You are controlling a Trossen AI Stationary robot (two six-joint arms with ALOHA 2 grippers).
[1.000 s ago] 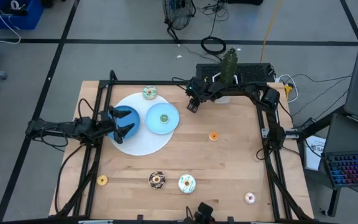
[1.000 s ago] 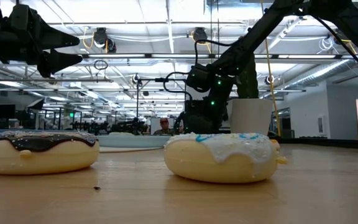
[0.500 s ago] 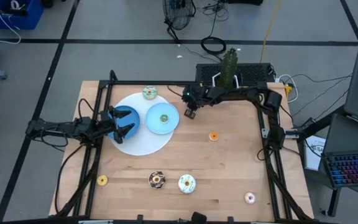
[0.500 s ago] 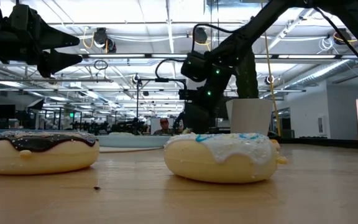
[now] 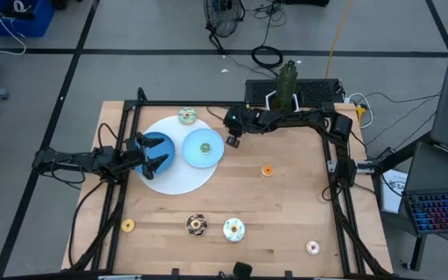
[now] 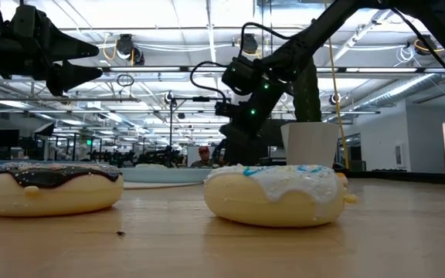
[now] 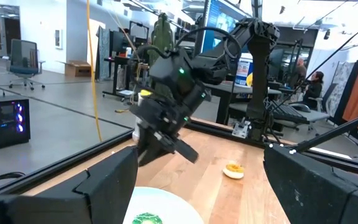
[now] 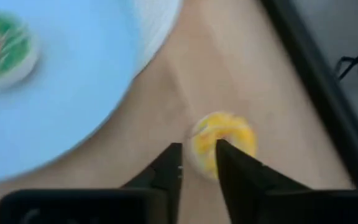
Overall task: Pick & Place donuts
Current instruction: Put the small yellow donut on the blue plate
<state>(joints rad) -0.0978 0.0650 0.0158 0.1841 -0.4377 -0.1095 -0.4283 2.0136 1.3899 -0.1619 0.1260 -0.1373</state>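
The yellow donut is past the fingers of my right gripper, to one side of their narrow gap, so I will open them, reach lower and pinch its ring [image 8: 201, 149] before I lift.
My right gripper [image 5: 231, 141] is open just above a yellow donut [image 8: 219, 140] and hangs just off the right rim of the light blue plate [image 5: 203, 148]. A green donut [image 5: 204, 147] lies on that plate. My left gripper [image 5: 160, 152] is open and stays above the dark blue bowl [image 5: 162, 146], touching nothing. On the table lie a white-green donut [image 5: 187, 116], an orange one [image 5: 267, 169], a small yellow one [image 5: 127, 225], a chocolate one [image 5: 197, 225], a white one [image 5: 233, 229] and a pink one [image 5: 312, 247]. My right gripper hovers above the yellow donut and does not yet hold it between its two fingers [image 8: 171, 163]. The fingers come from above and point down. The donut lies on the wood, below the fingertips.
A white round mat [image 5: 179, 180] lies under the plate and the bowl. A black frame [image 5: 208, 105] runs along the table's edges. A potted plant [image 5: 287, 80] stands at the far edge. Bare wood [image 5: 286, 210] spreads across the table's right half.
My right gripper has moved toward the table's left and a little toward its near edge, from the far frame to the light blue plate's rim. My left arm and the donuts on the table have kept still.
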